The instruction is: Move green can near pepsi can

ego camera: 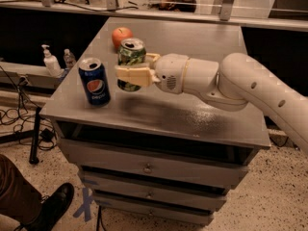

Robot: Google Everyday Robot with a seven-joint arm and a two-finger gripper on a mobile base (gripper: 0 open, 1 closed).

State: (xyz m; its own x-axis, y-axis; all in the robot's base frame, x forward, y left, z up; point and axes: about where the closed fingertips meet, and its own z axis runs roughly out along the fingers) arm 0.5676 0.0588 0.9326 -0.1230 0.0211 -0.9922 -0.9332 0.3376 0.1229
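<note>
Next, my gripper lets go of the green can on the grey table top, close against the pepsi can [118, 108], on the side toward my arm.
The green can [131, 57], light green with darker mottling and a silver top, is upright in my gripper [134, 69], which is shut on its sides and holds it just above the grey table top [192, 112]. The pepsi can [95, 81], dark blue with the round logo, stands upright near the table's front left corner. The green can is a short gap to the right of and slightly behind the pepsi can. My white arm reaches in from the right.
A red-orange apple [121, 35] sits on the table just behind the green can. A soap pump bottle [50, 61] and a small bottle [70, 58] stand on a ledge to the left. Drawers [149, 165] are below the top. A person's shoe [50, 206] is at bottom left.
</note>
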